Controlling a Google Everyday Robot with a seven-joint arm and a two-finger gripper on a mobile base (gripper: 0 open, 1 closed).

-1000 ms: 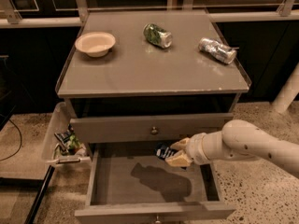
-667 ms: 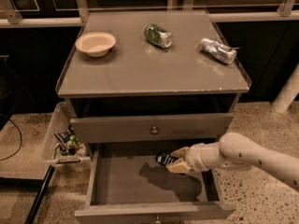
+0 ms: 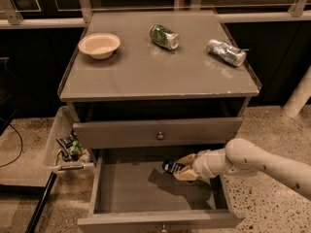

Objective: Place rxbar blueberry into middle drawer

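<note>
Next, I release the rxbar blueberry near the centre of the open middle drawer's grey bottom [image 3: 169, 180]. The bar now hangs high above that spot, so I need to lower it first.
The middle drawer [image 3: 121, 188] is pulled open below the cabinet's upper drawer front [image 3: 158, 132]; its grey floor shows. My gripper [image 3: 181, 168] reaches in from the right on a white arm and is shut on the rxbar blueberry [image 3: 171, 166], a dark navy bar with pale lettering. The bar hangs high above the drawer's floor, near the centre, with its shadow on the floor below it.
On the cabinet top stand a cream bowl [image 3: 99, 44], a green can [image 3: 164, 36] lying on its side and a silver can [image 3: 226, 52] lying on its side. A clear bin [image 3: 60, 142] with snack packets hangs at the cabinet's left side.
My gripper has moved lower toward the drawer with the bar in it. The arm has dropped with it.
</note>
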